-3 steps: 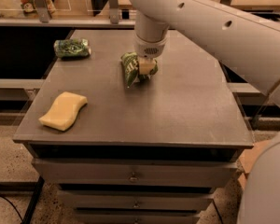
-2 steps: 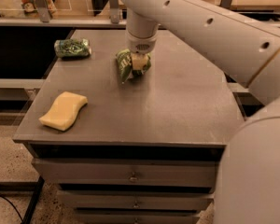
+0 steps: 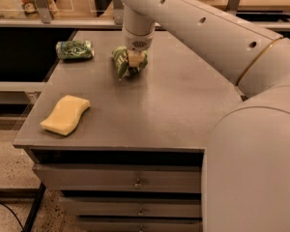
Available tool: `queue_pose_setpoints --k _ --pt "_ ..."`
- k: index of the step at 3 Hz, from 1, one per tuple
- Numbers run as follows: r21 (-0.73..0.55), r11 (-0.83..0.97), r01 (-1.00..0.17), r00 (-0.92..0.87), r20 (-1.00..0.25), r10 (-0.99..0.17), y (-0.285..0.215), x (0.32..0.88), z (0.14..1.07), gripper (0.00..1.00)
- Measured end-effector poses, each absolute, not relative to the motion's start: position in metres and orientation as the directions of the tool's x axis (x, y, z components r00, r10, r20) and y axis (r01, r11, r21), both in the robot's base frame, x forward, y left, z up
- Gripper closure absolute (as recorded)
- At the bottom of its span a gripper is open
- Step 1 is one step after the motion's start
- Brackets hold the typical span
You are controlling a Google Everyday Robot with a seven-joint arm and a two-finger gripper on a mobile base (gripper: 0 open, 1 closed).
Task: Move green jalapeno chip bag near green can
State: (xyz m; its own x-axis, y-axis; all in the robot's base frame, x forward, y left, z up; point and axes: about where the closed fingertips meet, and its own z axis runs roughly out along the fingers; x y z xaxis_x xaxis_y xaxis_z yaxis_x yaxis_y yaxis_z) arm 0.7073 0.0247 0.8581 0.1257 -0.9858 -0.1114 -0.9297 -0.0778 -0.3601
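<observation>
My gripper is holding the green jalapeno chip bag. It will let go of the bag on the grey table just off the end (image 3: 113,61) of the green can.
The green jalapeno chip bag (image 3: 122,62) is a crinkled glossy green bag with white lettering, near the back middle of the grey table (image 3: 150,110). My gripper (image 3: 135,60) comes down from the white arm and is shut on the bag's right part. The green can (image 3: 74,50) lies on its side at the table's back left corner, a short way left of the bag, with a gap between them.
A yellow wavy sponge (image 3: 65,114) lies near the table's front left edge. Drawers (image 3: 135,180) run below the tabletop. My large white arm fills the right side of the view. Shelving stands behind the table.
My gripper has moved left across the table with the chip bag in it, bringing the bag closer to the can. The can and sponge have not moved.
</observation>
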Motion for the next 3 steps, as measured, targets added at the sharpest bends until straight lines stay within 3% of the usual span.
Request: queue_pose_setpoints --k 3 --pt "-0.402 -0.093 -0.911 0.182 -0.190 -0.965 0.060 0.722 0.862 1.00"
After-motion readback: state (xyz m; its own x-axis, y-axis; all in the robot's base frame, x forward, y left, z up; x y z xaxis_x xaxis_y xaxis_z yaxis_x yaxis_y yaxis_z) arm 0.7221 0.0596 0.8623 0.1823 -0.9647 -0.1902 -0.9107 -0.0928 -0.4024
